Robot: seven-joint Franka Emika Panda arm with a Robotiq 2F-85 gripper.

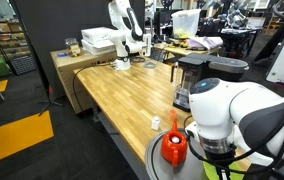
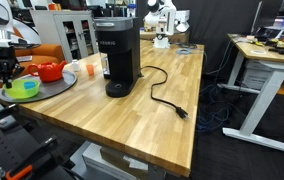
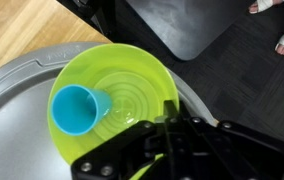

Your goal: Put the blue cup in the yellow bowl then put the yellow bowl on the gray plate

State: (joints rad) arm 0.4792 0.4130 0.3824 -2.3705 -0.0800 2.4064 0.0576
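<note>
Next, my gripper releases the yellow bowl on the gray plate (image 1: 212,169) (image 3: 114,122) next to the red kettle.
In the wrist view the yellow bowl (image 3: 132,80) lies over the gray plate (image 3: 12,100). The blue cup (image 3: 74,108) stands upright inside the bowl, at its left. My gripper (image 3: 172,118) is shut on the bowl's near right rim. In an exterior view the gripper (image 2: 4,74) is over the bowl (image 2: 22,88) at the left edge of the plate (image 2: 60,86). I cannot tell whether the bowl rests on the plate or hangs just above it. In an exterior view only a sliver of the bowl (image 1: 218,173) shows under the arm.
A red kettle-like object (image 2: 49,71) stands on the plate next to the bowl and also shows in an exterior view (image 1: 174,148). A small white cylinder (image 2: 90,70) and a black coffee machine (image 2: 117,55) with its cord stand nearby on the wooden table (image 2: 172,110). The table's edge is close to the plate.
</note>
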